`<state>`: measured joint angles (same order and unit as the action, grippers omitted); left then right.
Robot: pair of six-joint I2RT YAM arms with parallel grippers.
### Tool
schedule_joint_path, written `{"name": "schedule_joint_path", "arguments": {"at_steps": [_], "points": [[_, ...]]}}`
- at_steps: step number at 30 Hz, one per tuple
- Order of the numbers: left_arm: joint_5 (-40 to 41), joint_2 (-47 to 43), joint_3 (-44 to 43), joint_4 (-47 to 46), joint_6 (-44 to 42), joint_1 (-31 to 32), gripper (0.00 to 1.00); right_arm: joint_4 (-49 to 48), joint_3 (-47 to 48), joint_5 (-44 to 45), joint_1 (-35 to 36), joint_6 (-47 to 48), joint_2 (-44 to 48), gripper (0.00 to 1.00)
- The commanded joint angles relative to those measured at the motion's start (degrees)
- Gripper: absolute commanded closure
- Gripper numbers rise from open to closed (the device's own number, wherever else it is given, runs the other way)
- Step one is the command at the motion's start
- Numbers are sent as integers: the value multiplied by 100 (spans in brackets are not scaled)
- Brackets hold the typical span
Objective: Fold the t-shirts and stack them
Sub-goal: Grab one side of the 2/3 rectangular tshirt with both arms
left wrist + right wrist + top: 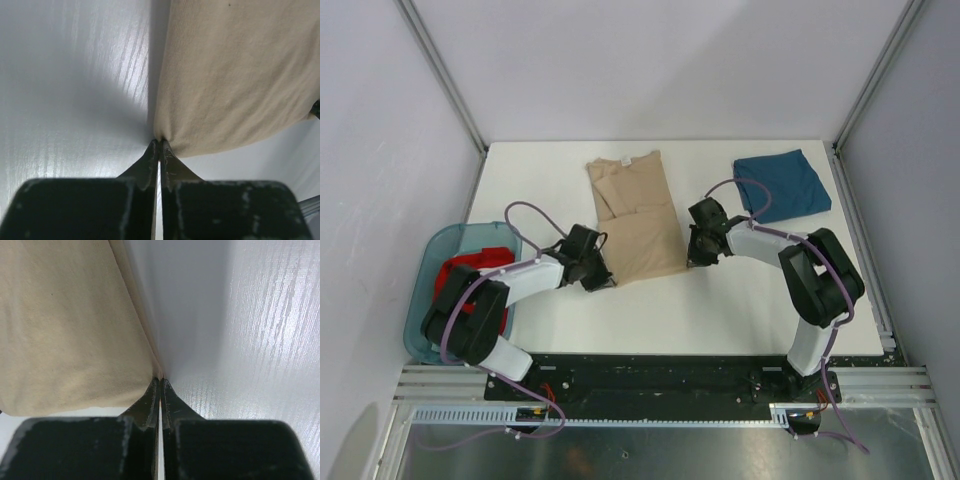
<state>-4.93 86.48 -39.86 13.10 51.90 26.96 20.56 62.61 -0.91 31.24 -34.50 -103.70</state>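
Observation:
The tan t-shirt lies slanted to the table's near edge, so both grippers should pull it square toward me, then regrip its near corners (619, 281) before folding.
The tan t-shirt (638, 215) lies folded lengthwise in the middle of the table, its sleeves tucked in at the far end. My left gripper (603, 275) is shut on its near left corner; the left wrist view shows the cloth (235, 75) pinched at the fingertips (159, 143). My right gripper (693, 258) is shut on the near right corner; the right wrist view shows the cloth (65, 325) pinched at the fingertips (160, 380). A folded teal-blue t-shirt (782, 186) lies at the far right. A red t-shirt (470, 275) sits in a bin at the left.
The translucent blue bin (440, 250) holding the red shirt stands at the table's left edge beside my left arm. Metal frame posts (850, 190) and white walls bound the table on the sides and back.

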Motion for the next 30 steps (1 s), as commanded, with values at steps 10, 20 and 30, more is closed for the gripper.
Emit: {"name": "schedule_joint_path", "arguments": {"at_steps": [10, 20, 30], "points": [[482, -1324, 425, 1218, -240, 44, 100, 469, -1000, -86, 238, -311, 951, 100], [-102, -2527, 1488, 1325, -216, 107, 85, 251, -2181, -37, 1094, -1400, 1853, 100], [-416, -2976, 1578, 1369, -412, 108, 66, 497, -2297, 281, 1158, -1694, 2538, 72]]}}
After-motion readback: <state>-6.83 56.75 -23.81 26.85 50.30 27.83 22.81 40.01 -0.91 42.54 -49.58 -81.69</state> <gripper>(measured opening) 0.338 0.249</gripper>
